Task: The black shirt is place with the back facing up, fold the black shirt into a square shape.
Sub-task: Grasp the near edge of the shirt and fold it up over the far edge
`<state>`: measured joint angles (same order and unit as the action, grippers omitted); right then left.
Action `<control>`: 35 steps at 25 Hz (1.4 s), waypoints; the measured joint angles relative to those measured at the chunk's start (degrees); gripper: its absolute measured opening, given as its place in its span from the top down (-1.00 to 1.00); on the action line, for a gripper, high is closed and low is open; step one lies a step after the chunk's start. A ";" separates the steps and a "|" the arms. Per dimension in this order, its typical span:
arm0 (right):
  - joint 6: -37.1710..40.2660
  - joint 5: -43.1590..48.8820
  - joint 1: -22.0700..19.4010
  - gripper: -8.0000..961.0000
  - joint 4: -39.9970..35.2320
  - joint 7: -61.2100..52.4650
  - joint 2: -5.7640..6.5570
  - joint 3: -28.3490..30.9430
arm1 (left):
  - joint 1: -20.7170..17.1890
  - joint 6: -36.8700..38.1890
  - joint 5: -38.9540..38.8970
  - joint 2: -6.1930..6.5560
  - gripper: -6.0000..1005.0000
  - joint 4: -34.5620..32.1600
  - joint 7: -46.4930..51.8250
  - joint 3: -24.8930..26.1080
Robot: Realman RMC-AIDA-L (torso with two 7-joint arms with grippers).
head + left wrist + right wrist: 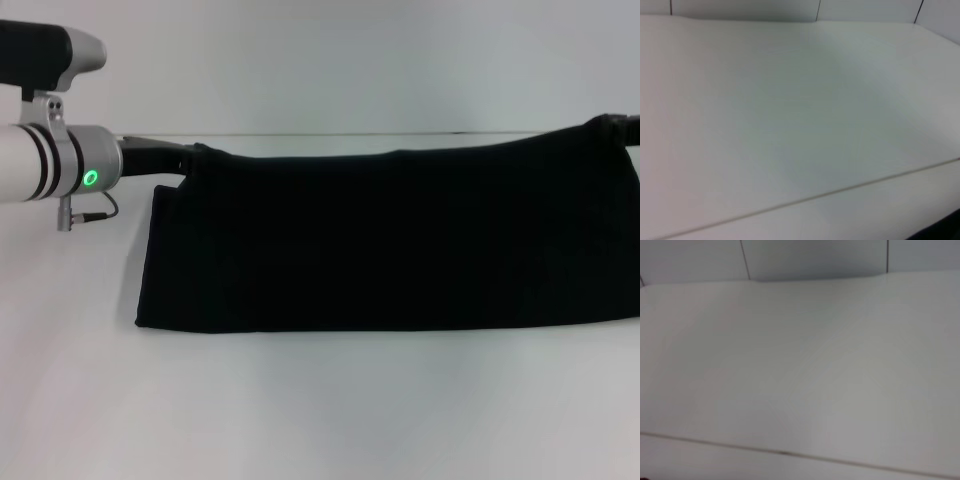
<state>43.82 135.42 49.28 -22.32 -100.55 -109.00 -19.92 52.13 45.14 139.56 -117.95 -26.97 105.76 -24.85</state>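
Note:
Next, my left gripper lets go of the black shirt's upper corner on the white table (pixel 194 174) just short of the thin seam.
The black shirt (pixel 400 240) hangs as a wide black band across the head view, stretched between my two grippers. Its lower edge rests on the white table (pixel 300 420). No lettering shows on the side facing me. My left gripper (pixel 192 156) is shut on the shirt's upper left corner. My right gripper (pixel 618 124) holds the upper right corner at the frame's right edge and is mostly cut off by it. A dark sliver of the shirt (pixel 946 229) shows in the left wrist view.
The white table runs in front of and behind the shirt, with a thin seam line (pixel 400 134) along the far side. Both wrist views show mostly bare white tabletop (pixel 800 365) and a seam.

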 joint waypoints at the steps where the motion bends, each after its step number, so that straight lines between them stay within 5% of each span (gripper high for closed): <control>1: 0.00 0.00 0.00 0.77 0.00 0.00 0.00 0.00 | 0.17 -0.12 -0.07 0.03 0.97 -0.02 0.01 -0.01; 11: -4.70 -0.35 0.97 0.74 1.21 0.65 -1.09 -0.03 | 0.97 -4.98 -0.72 -0.47 0.96 0.48 -0.18 -0.17; 23: -10.53 -0.67 0.99 0.70 0.89 2.23 -3.00 -0.52 | 1.29 -22.85 -0.81 -5.19 0.85 1.37 -0.88 -1.43; 25: -10.48 -0.86 0.78 0.23 -0.16 1.95 -3.21 -0.64 | 1.10 -24.48 -0.83 -5.57 0.69 0.89 -0.73 -1.48; 26: -10.48 -0.86 0.78 0.18 -0.16 1.95 -3.21 -0.64 | 0.95 -24.48 -0.83 -5.63 0.61 0.50 -0.47 -1.47; 30: -1.31 -4.60 -1.02 0.00 -2.56 1.52 -2.69 -0.54 | -0.46 -20.43 -0.86 -5.71 0.27 -2.46 2.06 -1.65; 31: 2.60 -6.12 -1.86 -0.05 -3.29 1.47 -2.49 -0.64 | -3.09 -9.01 -1.13 -5.54 0.18 -7.34 4.72 -2.05; 35: 14.66 -9.10 -4.92 -0.24 -5.08 0.12 -2.04 -0.71 | -6.09 7.88 -2.97 -5.20 -0.08 -12.11 5.13 -2.14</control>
<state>58.48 126.32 44.36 -27.40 -100.44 -111.04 -20.64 46.04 53.02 136.59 -123.15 -39.08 110.89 -26.98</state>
